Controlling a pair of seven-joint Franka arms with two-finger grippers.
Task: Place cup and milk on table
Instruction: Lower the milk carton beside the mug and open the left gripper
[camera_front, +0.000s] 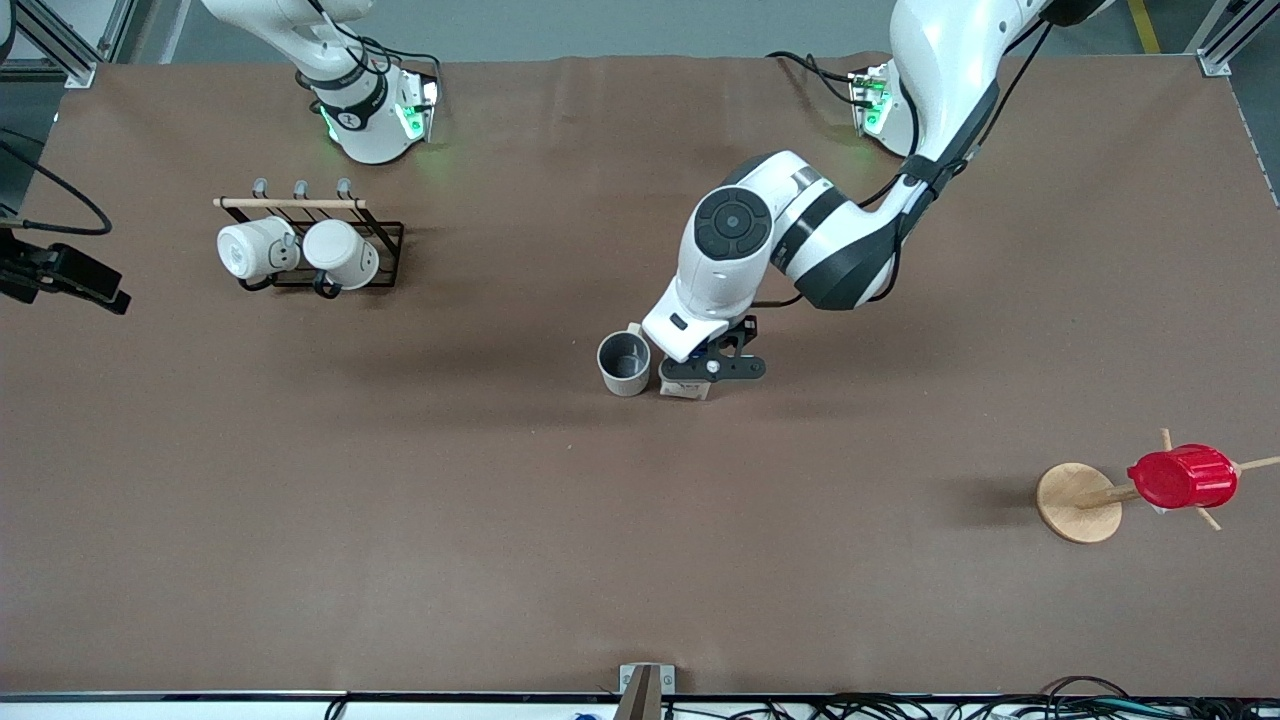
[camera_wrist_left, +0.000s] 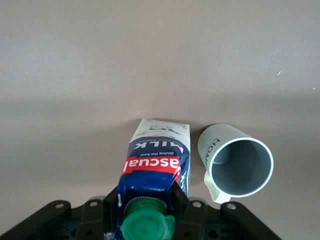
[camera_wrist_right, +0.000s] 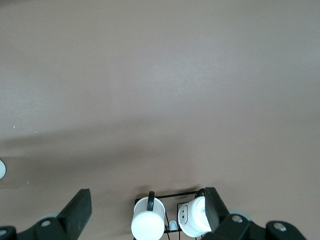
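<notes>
The milk will go down on the brown table (camera_front: 693, 383) (camera_wrist_left: 154, 131) next to the white cup, set there by my left gripper.
The cup (camera_front: 624, 362), a white mug with a dark grey inside, stands upright on the brown table (camera_front: 400, 520) near its middle. The milk (camera_front: 686, 389) is held just above the table right beside it, toward the left arm's end, mostly hidden under the left hand. My left gripper (camera_front: 703, 372) is shut on the carton's top. In the left wrist view the fingers (camera_wrist_left: 192, 214) flank the blue and white milk (camera_wrist_left: 157, 160) just by its green cap, the left gripper (camera_wrist_left: 147, 220) is around it, and the cup (camera_wrist_left: 240, 165) is close beside it, apart. My right gripper (camera_wrist_right: 146, 212) is open and empty, up over the mug rack.
A black wire rack (camera_front: 385, 245) with two white mugs (camera_front: 300, 250) stands near the right arm's base; it also shows in the right wrist view (camera_wrist_right: 165, 196). A red ribbed cup (camera_front: 1183, 477) hangs on a wooden stand with a round disc base (camera_front: 1075, 505) toward the left arm's end.
</notes>
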